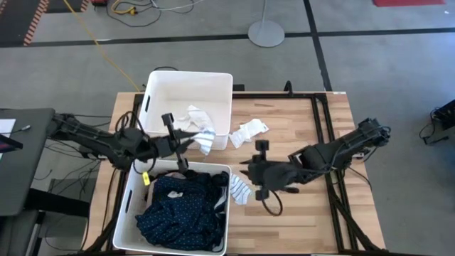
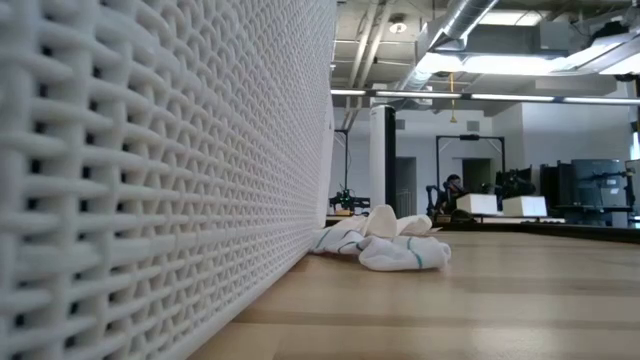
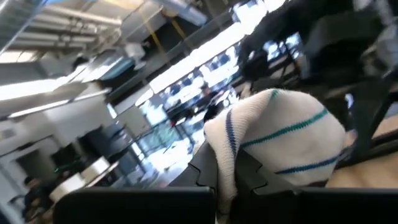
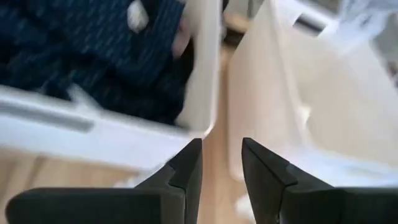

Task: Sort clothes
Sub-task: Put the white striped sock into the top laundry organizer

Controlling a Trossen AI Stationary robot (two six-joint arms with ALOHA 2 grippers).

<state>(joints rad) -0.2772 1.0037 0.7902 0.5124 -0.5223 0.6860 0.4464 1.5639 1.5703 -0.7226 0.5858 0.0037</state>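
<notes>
The striped sock, held above the far bin's corner, will be let go by my left gripper on the white garment inside the far white bin [image 1: 198, 124].
My left gripper [image 1: 189, 144] is shut on a white sock with blue and teal stripes [image 3: 273, 140], held above the near right corner of the far white bin [image 1: 160, 82]. The near white bin [image 1: 126, 213] holds navy dotted clothes [image 1: 178, 210]. My right gripper [image 4: 221, 165] hangs open beside the near bin's right rim, nothing between its fingers. Just below it, another striped sock [image 1: 239, 189] lies against that rim. A white garment [image 1: 190, 114] lies inside the far bin. My left gripper pinches the striped sock between its two fingers [image 3: 261, 177], coming about level from the table's left. The sock's bunched part [image 3: 292, 124] bulges past the fingertips. It is lifted clear, with its free end [image 1: 206, 141] over the far bin's near rim.
A pair of white socks [image 1: 249, 131] lies on the wooden table [image 1: 306, 121] to the right of the far bin, also seen in the low view as the socks [image 2: 390, 245]. The near bin's woven wall [image 2: 150, 150] fills the low view's left. The table's right half is bare wood.
</notes>
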